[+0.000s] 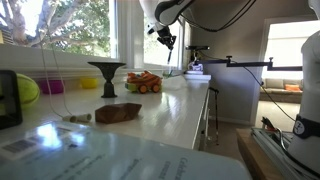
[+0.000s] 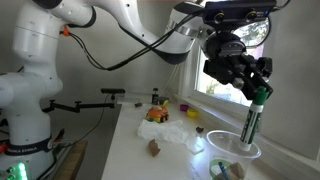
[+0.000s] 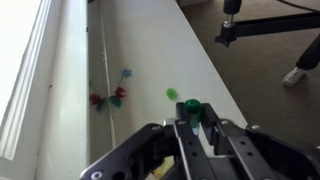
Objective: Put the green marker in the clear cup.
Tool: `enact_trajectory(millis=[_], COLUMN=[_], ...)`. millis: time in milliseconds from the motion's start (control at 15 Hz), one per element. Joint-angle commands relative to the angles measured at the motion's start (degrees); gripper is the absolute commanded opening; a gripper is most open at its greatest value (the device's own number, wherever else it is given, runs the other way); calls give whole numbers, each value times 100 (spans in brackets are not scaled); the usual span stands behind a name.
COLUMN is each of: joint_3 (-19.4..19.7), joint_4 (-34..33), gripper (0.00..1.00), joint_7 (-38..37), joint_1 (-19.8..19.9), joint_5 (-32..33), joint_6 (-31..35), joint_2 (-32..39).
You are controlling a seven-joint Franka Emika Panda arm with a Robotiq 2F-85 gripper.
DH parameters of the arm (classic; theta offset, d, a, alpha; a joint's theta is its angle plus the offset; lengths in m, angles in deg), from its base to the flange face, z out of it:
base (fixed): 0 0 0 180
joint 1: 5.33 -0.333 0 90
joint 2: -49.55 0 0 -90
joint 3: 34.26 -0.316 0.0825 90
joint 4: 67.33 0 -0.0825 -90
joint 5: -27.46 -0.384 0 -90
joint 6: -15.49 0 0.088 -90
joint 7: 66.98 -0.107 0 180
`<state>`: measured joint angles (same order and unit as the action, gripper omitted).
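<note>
My gripper needs to release the green marker inside the clear cup (image 1: 172, 71) on the white counter, past the orange toy car.
My gripper (image 2: 256, 88) is shut on the green marker (image 2: 251, 118) and holds it upright. In an exterior view the marker's lower end reaches down into the clear cup (image 2: 243, 150), which stands on the white counter near the window. In the wrist view the marker's green cap (image 3: 192, 107) sits between the black fingers (image 3: 196, 128), and the cup is hidden below them. In the far exterior view the gripper (image 1: 165, 39) is small, high above the counter's far end by the window.
On the white counter (image 1: 170, 110) are an orange toy car (image 1: 143, 83) (image 2: 157, 113), a dark goblet-shaped stand (image 1: 106, 76), a brown lump (image 1: 118, 112) (image 2: 153, 148) and crumpled white material (image 2: 176, 133). A small green spot (image 3: 172, 94) and red-blue bits (image 3: 110, 96) lie below the gripper.
</note>
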<state>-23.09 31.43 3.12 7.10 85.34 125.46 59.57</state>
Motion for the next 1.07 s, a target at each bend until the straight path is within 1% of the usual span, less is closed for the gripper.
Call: enact_trajectory(millis=[0,267,1000], joint_3=[-97,-155,-160], joint_4=[114,366,1286], gripper=[5,5,5], joint_7=[-80,-89,-90], joint_1=[-55,-95,-123], joint_5=[153,115,118], joint_6=[234,258,76], joint_2=[-81,-151,-537])
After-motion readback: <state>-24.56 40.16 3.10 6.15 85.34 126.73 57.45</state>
